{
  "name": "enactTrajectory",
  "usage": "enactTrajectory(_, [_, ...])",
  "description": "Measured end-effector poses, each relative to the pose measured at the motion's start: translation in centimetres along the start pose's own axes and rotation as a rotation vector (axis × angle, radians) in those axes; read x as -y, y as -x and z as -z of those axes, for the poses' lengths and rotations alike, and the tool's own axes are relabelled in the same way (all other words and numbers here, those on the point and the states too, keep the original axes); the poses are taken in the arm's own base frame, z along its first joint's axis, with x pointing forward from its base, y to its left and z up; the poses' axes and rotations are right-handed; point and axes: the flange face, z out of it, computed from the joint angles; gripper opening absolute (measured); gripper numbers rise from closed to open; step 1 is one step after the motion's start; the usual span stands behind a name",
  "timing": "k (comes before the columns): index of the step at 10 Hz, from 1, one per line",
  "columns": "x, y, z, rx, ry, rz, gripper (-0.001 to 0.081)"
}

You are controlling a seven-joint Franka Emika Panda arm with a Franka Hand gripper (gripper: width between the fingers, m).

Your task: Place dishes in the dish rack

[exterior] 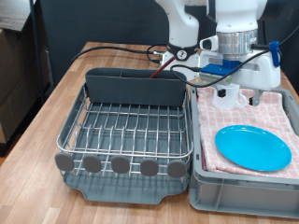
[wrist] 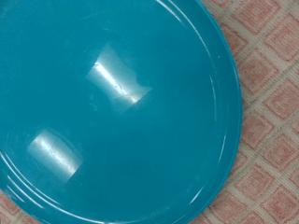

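Observation:
My gripper is going to close on the edge (exterior: 227,132) (wrist: 237,107) of the light-blue plate nearest my base, at the part toward the dish rack.
The round light-blue plate (exterior: 253,147) lies flat on the pink checked cloth (exterior: 217,117) in the grey crate (exterior: 243,193) at the exterior view's right. My gripper (exterior: 236,96) hangs above the crate, with its fingers apart and holding nothing. The wrist view is filled by the plate (wrist: 112,112), with cloth (wrist: 271,140) at one side; no fingers show there. The silver wire dish rack (exterior: 126,131) with its dark grey caddy (exterior: 135,89) and grey knobs (exterior: 120,164) stands empty at the left. The wooden spoon is out of view; the white mug is on the cloth behind the plate.
The rack and the crate stand side by side on a wooden table (exterior: 56,93). Red and black cables (exterior: 140,51) run over the table behind the rack. The robot's base (exterior: 182,28) stands at the back.

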Motion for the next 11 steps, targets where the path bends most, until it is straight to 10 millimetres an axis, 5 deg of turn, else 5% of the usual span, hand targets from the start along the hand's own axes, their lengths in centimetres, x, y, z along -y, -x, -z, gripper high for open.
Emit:
enactTrajectory(6, [-0.5, -0.7, -0.6, 0.104, -0.039, 0.071, 0.0803])
enactTrajectory(11, [-1.5, -1.5, -3.9, 0.119, -0.015, 0.076, 0.0803])
